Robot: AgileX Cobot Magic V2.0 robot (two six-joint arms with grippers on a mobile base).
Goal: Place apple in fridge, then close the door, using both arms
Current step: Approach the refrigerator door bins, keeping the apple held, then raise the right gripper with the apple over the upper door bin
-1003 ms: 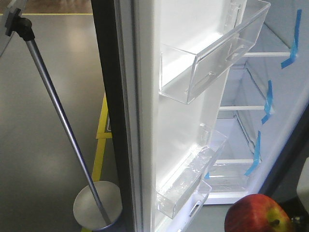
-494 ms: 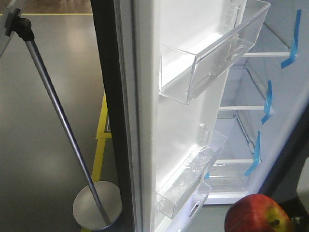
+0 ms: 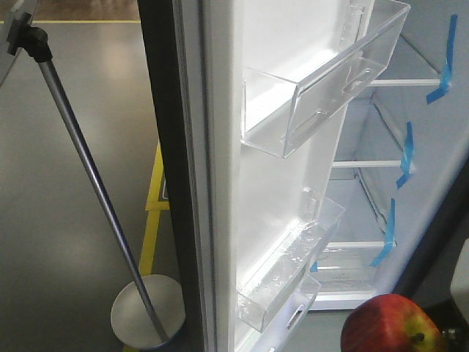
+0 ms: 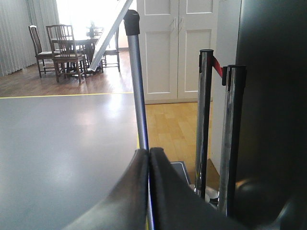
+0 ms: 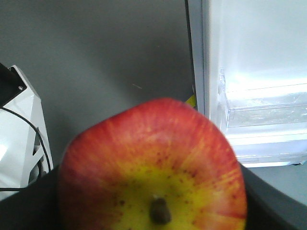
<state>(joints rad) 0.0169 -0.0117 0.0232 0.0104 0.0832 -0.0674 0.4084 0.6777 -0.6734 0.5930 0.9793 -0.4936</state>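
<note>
The apple, now in front of the open fridge, will be released by my right gripper in the upper clear bin on the open fridge door (image 3: 328,63).
The red apple (image 3: 392,325) with a yellow patch sits at the bottom right of the front view, below the open fridge (image 3: 381,125). In the right wrist view the apple (image 5: 153,163) fills the space between the dark fingers (image 5: 268,201) of my right gripper, which is shut on it. The fridge's white inside (image 5: 259,72) lies ahead to the right. The door (image 3: 220,183) stands open, edge-on, with clear bins (image 3: 322,81) on its white liner. My left gripper (image 4: 148,158) is shut and empty, its black fingers pressed together, beside the dark outer face (image 4: 273,96) of the door.
A chrome stanchion post (image 3: 88,183) leans on its round base (image 3: 146,312) left of the door. Two more chrome posts (image 4: 205,120) stand by the dark panel. A yellow floor line (image 3: 155,213) runs beside the door. Blue tape strips (image 3: 407,154) mark the glass shelves.
</note>
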